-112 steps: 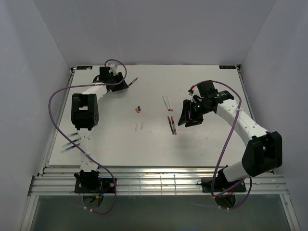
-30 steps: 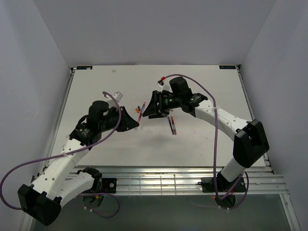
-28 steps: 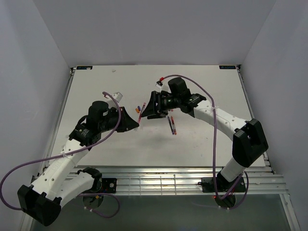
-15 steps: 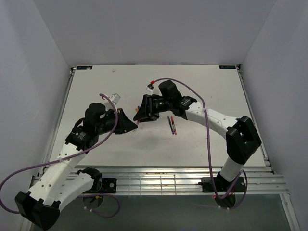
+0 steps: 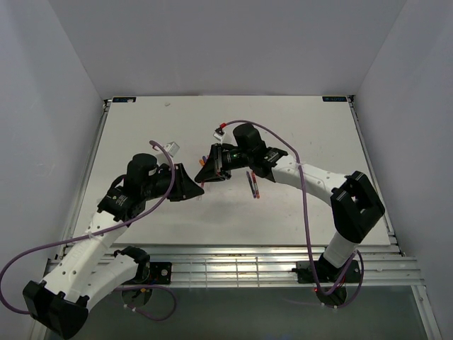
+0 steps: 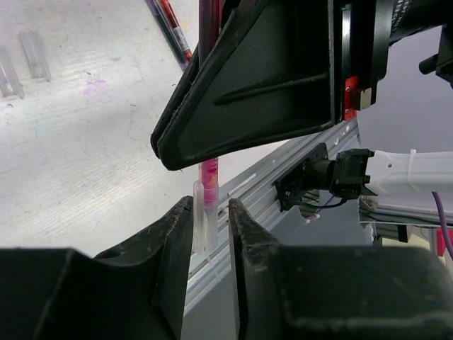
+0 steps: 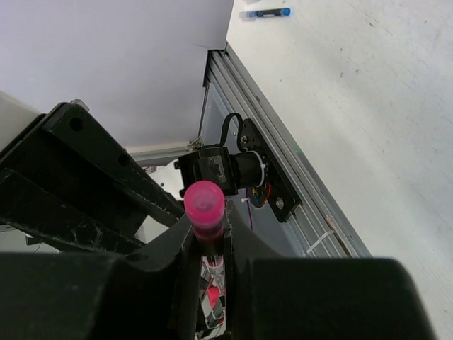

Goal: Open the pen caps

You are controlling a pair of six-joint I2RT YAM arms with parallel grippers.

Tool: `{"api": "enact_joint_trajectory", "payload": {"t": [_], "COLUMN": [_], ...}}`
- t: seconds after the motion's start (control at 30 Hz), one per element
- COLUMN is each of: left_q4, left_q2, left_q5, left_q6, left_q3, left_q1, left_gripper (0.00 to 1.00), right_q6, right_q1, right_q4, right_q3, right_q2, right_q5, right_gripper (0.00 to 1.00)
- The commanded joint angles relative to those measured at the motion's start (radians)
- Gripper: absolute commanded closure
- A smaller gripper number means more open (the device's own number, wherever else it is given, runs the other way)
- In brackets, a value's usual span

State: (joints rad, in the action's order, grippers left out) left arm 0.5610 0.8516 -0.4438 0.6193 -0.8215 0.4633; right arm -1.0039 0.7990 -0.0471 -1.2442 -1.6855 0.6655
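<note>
Next, my left gripper lets go of the clear cap close beside the loose clear caps (image 5: pixel 196 188), farther away from the red pen.
A pink pen (image 6: pixel 209 170) is held in the air between both grippers. My left gripper (image 6: pixel 210 205) is closed around its clear cap (image 6: pixel 204 223). My right gripper (image 7: pixel 209 228) is shut on the barrel, with the pen's pink end (image 7: pixel 204 203) sticking out. In the top view the left gripper (image 5: pixel 197 186) and right gripper (image 5: pixel 202 170) meet tip to tip at the table's middle. A tiny orange cap (image 5: pixel 201 161) shows beside the right gripper. The blue cap shows next to it.
Two pens, one blue and one red (image 5: pixel 251 183), lie right of the grippers and also show in the left wrist view (image 6: pixel 170 28). Two loose clear caps (image 6: pixel 34 55) lie on the table. A blue-tipped pen (image 7: pixel 265 13) lies near the table's edge.
The right gripper has moved left and closed on the pink pen that the left gripper holds up. The left arm has moved a long way and risen.
</note>
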Motion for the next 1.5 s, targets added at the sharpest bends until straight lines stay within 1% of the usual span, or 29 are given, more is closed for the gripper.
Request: {"api": "enact_joint_trajectory", "payload": {"t": [0.0,0.03,0.17,0.33,0.43,0.5,0.7,0.73,0.8,0.93,0.97,1.0,1.07,1.1,1.17,1.2,1.23,1.27,1.3,1.33,1.37,1.4,1.43,1.47], "left_q4": [-0.058,-0.062,-0.087,-0.113,-0.119,-0.130,-0.133,-0.134,-0.135,-0.135,-0.133,-0.124,-0.118,-0.098,-0.076,-0.060,-0.050,-0.040,-0.008,0.013,0.029,0.063,0.079,0.112], "left_q2": [-0.016,-0.016,-0.013,0.000,0.007,0.007,0.007,0.006,0.003,-0.002,0.000,0.004,0.012,0.026,0.044,0.056,0.081,0.092,0.104,0.119,0.125,0.129,0.135,0.136], "left_q5": [-0.082,-0.090,-0.130,-0.174,-0.188,-0.194,-0.208,-0.208,-0.210,-0.211,-0.205,-0.194,-0.184,-0.159,-0.132,-0.125,-0.109,-0.099,-0.081,-0.029,-0.001,0.031,0.097,0.138], "left_q6": [0.003,-0.001,-0.010,-0.001,0.011,0.020,0.019,0.019,0.020,0.020,0.020,0.022,0.019,0.019,0.011,0.002,-0.007,-0.035,-0.052,-0.070,-0.090,-0.131,-0.151,-0.167], "left_q3": [0.004,0.005,0.004,0.018,0.031,0.038,0.051,0.053,0.059,0.070,0.073,0.077,0.079,0.076,0.061,0.053,0.033,0.021,0.004,-0.028,-0.045,-0.059,-0.073,-0.093], "left_q1": [0.003,0.003,0.003,0.003,0.003,0.003,0.002,0.003,0.003,0.003,0.003,0.003,0.003,0.003,0.003,0.003,0.003,0.003,0.003,0.005,0.005,0.006,0.006,0.008], "left_gripper": [0.63,0.61,0.57,0.56,0.58,0.62,0.69,0.72,0.76,0.88,0.97,1.00,1.00,1.00,1.00,1.00,1.00,1.00,1.00,1.00,1.00,1.00,1.00,1.00], "right_q6": [-0.009,-0.012,-0.028,-0.032,-0.039,-0.039,-0.039,-0.041,-0.039,-0.039,-0.039,-0.039,-0.026,-0.007,0.068,0.097,0.126,0.178,0.201,0.226,0.275,0.298,0.316,0.342], "right_q1": [0.003,0.003,0.005,0.003,0.005,0.003,-0.003,-0.003,-0.007,-0.018,-0.023,-0.024,-0.024,-0.024,-0.023,-0.021,-0.020,-0.018,-0.018,-0.012,-0.008,0.000,0.014,0.022], "right_q4": [-0.085,-0.111,-0.178,-0.209,-0.230,-0.234,-0.232,-0.232,-0.232,-0.232,-0.231,-0.229,-0.203,-0.119,-0.007,0.132,0.206,0.284,0.452,0.542,0.620,0.698,0.831,0.874], "right_q3": [0.028,0.032,0.054,0.071,0.077,0.081,0.089,0.092,0.100,0.112,0.114,0.115,0.101,0.083,-0.007,-0.046,-0.137,-0.188,-0.245,-0.311,-0.449,-0.524,-0.594,-0.701], "right_q2": [0.046,0.047,0.058,0.064,0.069,0.072,0.072,0.072,0.075,0.079,0.079,0.081,0.076,0.072,0.046,0.034,0.018,-0.021,-0.043,-0.102,-0.135,-0.166,-0.224,-0.244], "right_q5": [0.003,0.015,0.051,0.072,0.080,0.082,0.074,0.072,0.069,0.062,0.057,0.056,0.031,0.017,-0.042,-0.065,-0.131,-0.168,-0.209,-0.309,-0.355,-0.406,-0.513,-0.558], "right_gripper": [0.92,0.92,0.92,0.92,0.92,0.92,0.92,0.92,0.92,0.92,0.92,0.92,0.92,0.92,0.92,0.92,0.92,0.92,0.92,0.92,0.92,0.92,0.92,0.92]}}
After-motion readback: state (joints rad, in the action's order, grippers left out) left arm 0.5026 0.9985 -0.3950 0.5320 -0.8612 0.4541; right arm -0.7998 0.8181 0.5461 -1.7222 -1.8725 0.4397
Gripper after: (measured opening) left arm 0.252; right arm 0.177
